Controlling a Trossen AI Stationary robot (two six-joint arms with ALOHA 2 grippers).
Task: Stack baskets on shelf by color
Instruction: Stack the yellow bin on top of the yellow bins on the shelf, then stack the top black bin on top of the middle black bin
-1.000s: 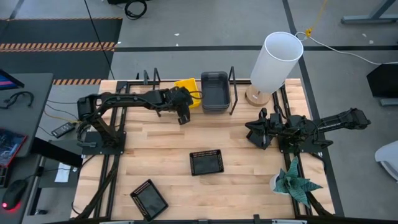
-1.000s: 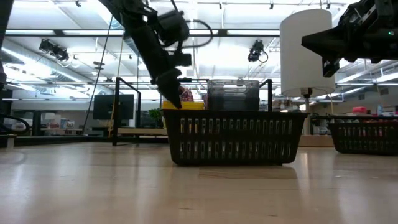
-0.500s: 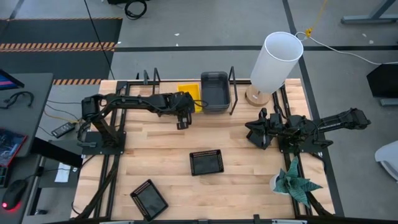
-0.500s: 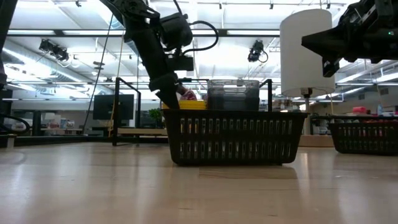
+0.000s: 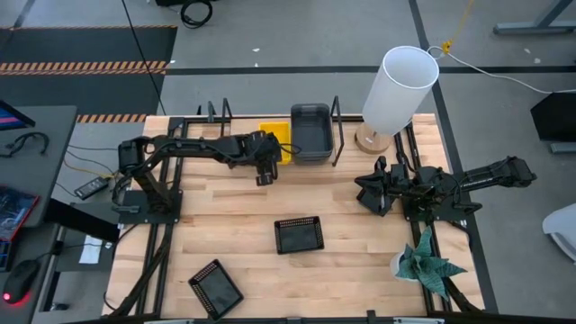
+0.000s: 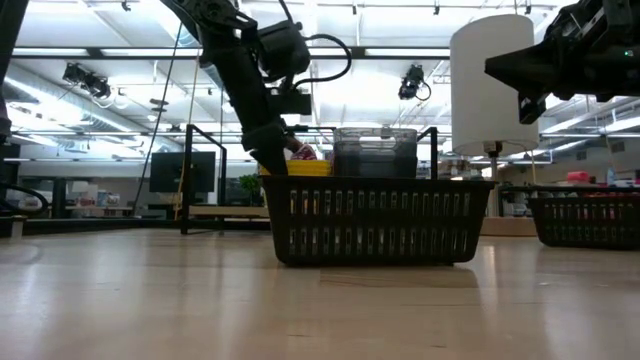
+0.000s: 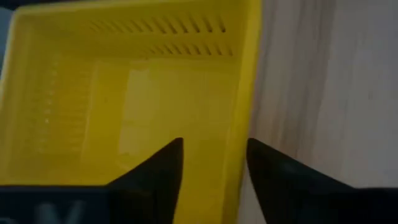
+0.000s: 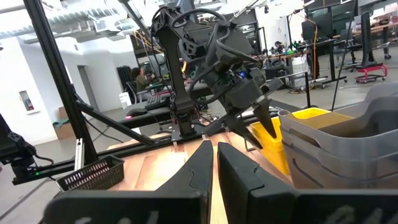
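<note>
The black mesh basket just below my right gripper will next be grabbed with that gripper by the basket's side (image 5: 360, 200) facing the middle of the table.
The yellow basket (image 5: 275, 140) sits flat on the shelf (image 5: 338, 144) at the table's far edge, beside two stacked dark grey baskets (image 5: 310, 131). One black mesh basket (image 5: 299, 234) stands mid-table and another (image 5: 216, 288) stands near the near-left corner. My left gripper (image 5: 263, 173) is open at the yellow basket's near side. In its wrist view its fingers stand on either side of one yellow wall (image 7: 239, 124), one inside and one outside. My right gripper (image 5: 367, 193) is shut and waits above the table's right side. My left gripper straddles a wall of the yellow basket (image 7: 236, 158), coming from above and pointing down. One finger (image 7: 163, 171) is inside and one (image 7: 273, 174) outside. I cannot tell whether either finger touches the wall. The basket rests on the shelf.
A tall white cylinder (image 5: 398, 88) on a wooden base stands at the far right, next to the shelf's black wire upright. A small potted plant (image 5: 425, 263) sits near the right edge. Bare wood lies between the shelf and the middle black basket.
The yellow basket lay skewed on the shelf a second ago and now lies square beside the grey baskets. My left gripper has moved a little toward the table's near edge. The right arm has kept still.
</note>
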